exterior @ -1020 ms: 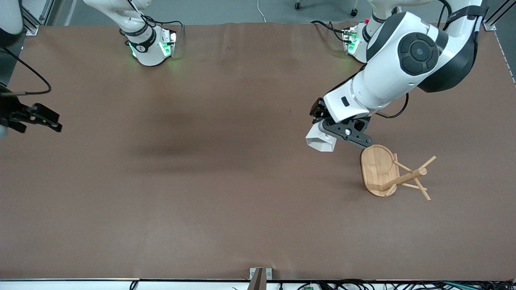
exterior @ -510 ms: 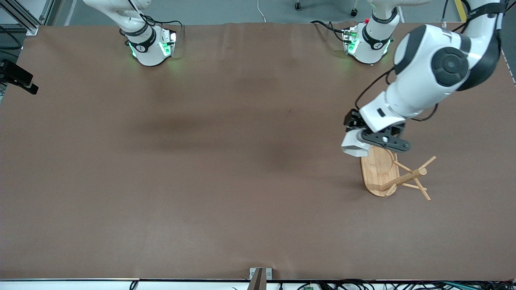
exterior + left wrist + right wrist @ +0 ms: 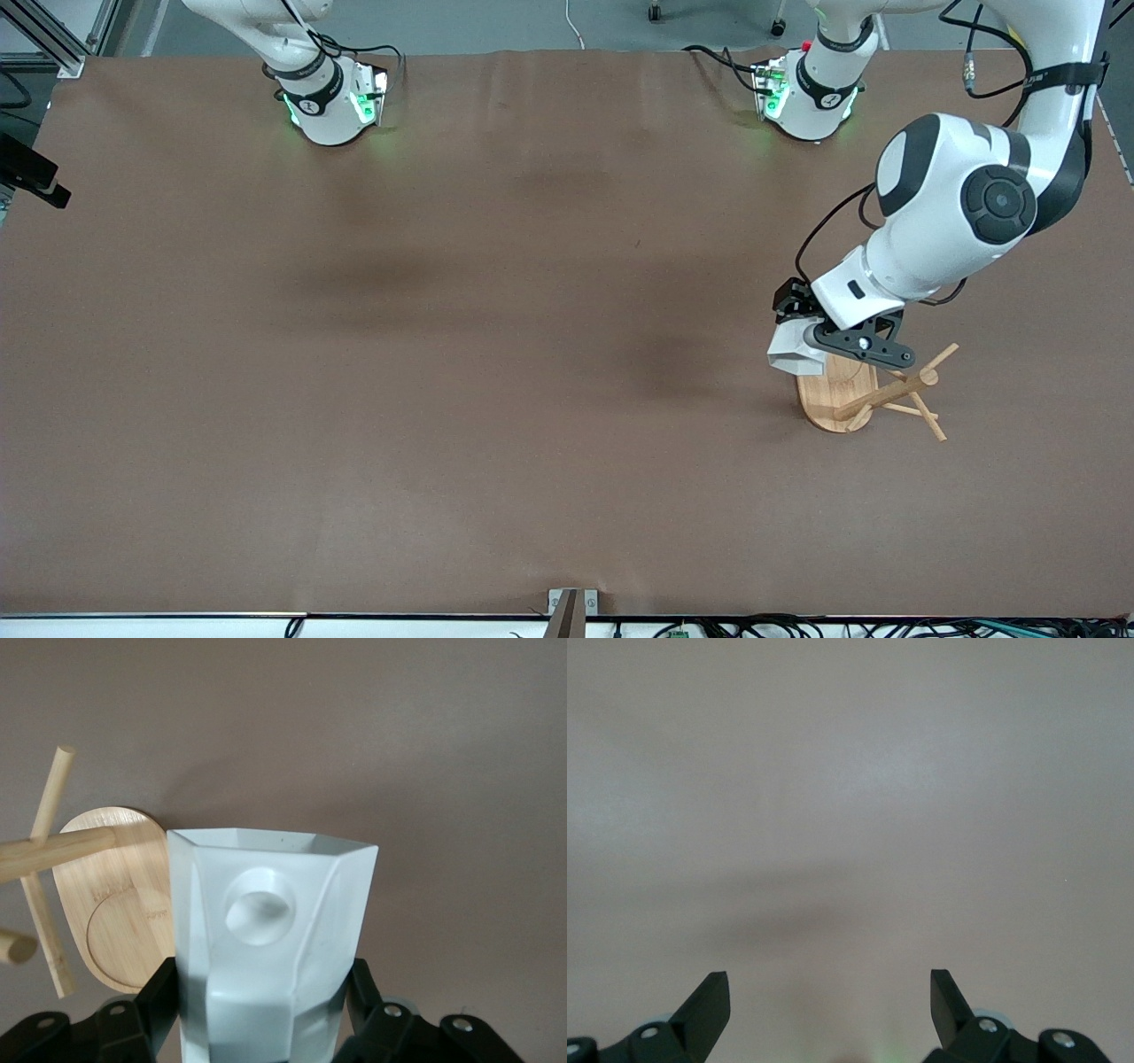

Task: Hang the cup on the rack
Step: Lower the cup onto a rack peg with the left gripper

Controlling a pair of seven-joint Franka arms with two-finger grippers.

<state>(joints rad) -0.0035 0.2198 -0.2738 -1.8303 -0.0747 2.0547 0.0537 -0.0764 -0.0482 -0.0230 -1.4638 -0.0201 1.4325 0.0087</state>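
Note:
I need to use my left gripper to hang the white faceted cup, now in the air beside the rack, on the rack's nearest thin peg (image 3: 858, 372) (image 3: 18, 947), above the oval base.
My left gripper (image 3: 804, 344) is shut on the white faceted cup (image 3: 791, 351) and holds it in the air over the edge of the rack's oval base (image 3: 831, 397). In the left wrist view the cup (image 3: 266, 930) fills the space between the black fingers (image 3: 161, 997), the round dimple in its side facing the camera. The bamboo rack (image 3: 106, 904) shows beside it, with its post (image 3: 886, 390) and thin pegs. My right gripper (image 3: 830, 992) is open and empty over bare table, at the right arm's end (image 3: 31, 173).
Brown table mat (image 3: 496, 354) covers the whole table. The two arm bases (image 3: 328, 97) (image 3: 811, 89) stand along the edge farthest from the front camera. A small metal bracket (image 3: 571, 607) sits at the nearest edge.
My left gripper has carried the cup toward the left arm's end and lower in the front view, from beside the rack to over its base. The right gripper has drawn back to the table's end.

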